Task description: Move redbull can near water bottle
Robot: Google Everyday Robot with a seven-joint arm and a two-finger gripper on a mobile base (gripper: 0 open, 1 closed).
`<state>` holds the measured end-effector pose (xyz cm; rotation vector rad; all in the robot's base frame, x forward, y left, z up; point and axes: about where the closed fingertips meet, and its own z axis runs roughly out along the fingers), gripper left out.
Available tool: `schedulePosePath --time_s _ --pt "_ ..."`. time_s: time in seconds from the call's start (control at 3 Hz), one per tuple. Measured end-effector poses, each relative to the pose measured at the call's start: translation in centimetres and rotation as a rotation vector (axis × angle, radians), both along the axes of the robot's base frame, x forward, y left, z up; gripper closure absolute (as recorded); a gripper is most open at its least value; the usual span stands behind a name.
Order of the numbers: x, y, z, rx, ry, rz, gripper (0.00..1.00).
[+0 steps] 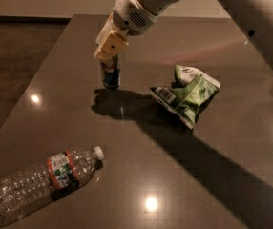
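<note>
Next, my gripper lets go of the redbull can on the table (73,138) just behind the label of the water bottle, close to the bottle's end with the cap.
The redbull can (111,75), slim, silver and blue, stands upright on the dark table (141,175) at the centre left. My gripper (110,49) reaches down from the upper right and is shut on the can's top, which it hides. The water bottle (41,180), clear and ribbed with a white cap and an orange, green and blue label, lies on its side at the front left. It is well apart from the can.
A crumpled green and white snack bag (186,93) lies to the right of the can. My arm (146,4) crosses the upper part of the view and casts a long shadow over the table. The table's left edge runs close to the bottle.
</note>
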<state>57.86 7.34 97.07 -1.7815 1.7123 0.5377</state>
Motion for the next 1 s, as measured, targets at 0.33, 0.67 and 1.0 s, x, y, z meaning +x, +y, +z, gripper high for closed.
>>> schedulePosePath --time_s 0.33,0.67,1.0 --pt "-2.2 1.0 0.5 0.007 0.005 0.043 1.0" --pt "-7.0 3.1 0.8 0.005 0.025 0.151 1.0" --pt "-9.6 4.3 0.5 -0.005 0.04 0.219 1.0"
